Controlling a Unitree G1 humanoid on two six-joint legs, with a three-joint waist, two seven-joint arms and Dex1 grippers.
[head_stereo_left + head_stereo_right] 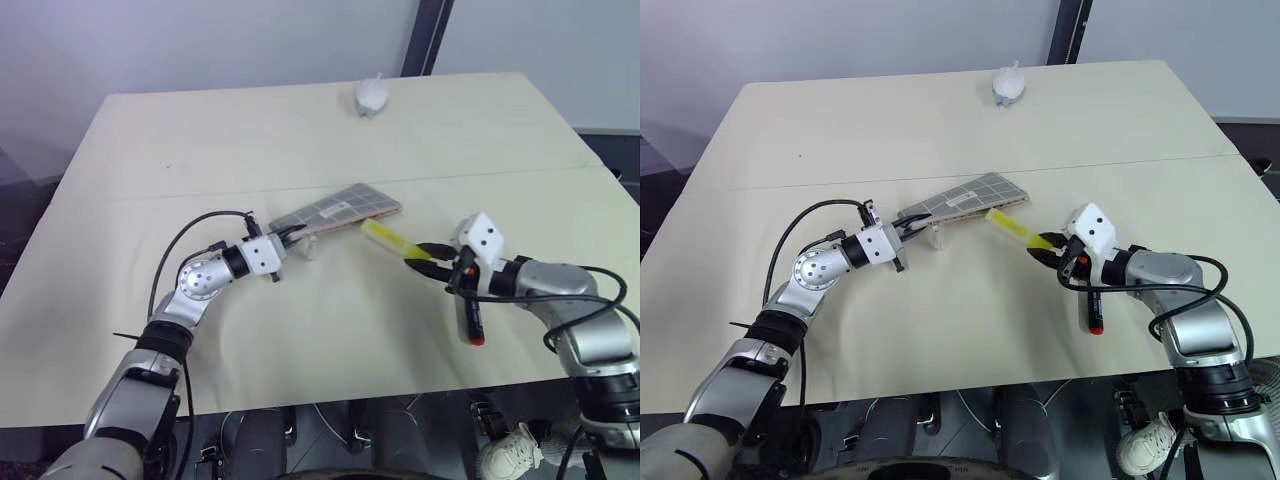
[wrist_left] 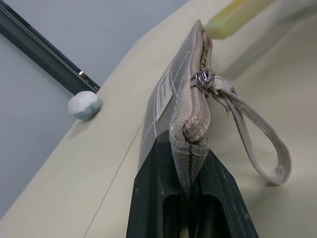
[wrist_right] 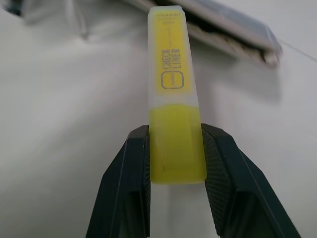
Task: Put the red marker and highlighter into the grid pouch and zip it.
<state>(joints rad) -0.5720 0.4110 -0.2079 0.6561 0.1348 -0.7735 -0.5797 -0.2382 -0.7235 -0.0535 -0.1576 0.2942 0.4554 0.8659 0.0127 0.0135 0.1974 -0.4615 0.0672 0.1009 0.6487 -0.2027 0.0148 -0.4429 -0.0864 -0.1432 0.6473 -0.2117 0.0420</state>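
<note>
My right gripper has the highlighter. It will let go of it inside the grid pouch (image 1: 368,211) (image 3: 220,32), toward the end farthest from my left gripper.
The grid pouch (image 1: 338,210) is lifted at one end off the table, its zippered edge facing the highlighter. My left gripper (image 1: 287,240) is shut on that end; in the left wrist view its fingers (image 2: 153,198) pinch the fabric below the zipper pull (image 2: 204,78) and wrist strap (image 2: 262,144). My right gripper (image 1: 425,260) is shut on the highlighter (image 1: 386,237), holding its bright yellow end (image 3: 176,148). The pale end points at the pouch (image 3: 233,29), a short gap away. The red marker (image 1: 472,322) lies on the table under my right forearm, partly hidden.
A crumpled white wad (image 1: 372,96) sits near the far edge of the beige table (image 1: 300,340). The table's near edge runs just below my arms, and a dark post stands behind the far edge.
</note>
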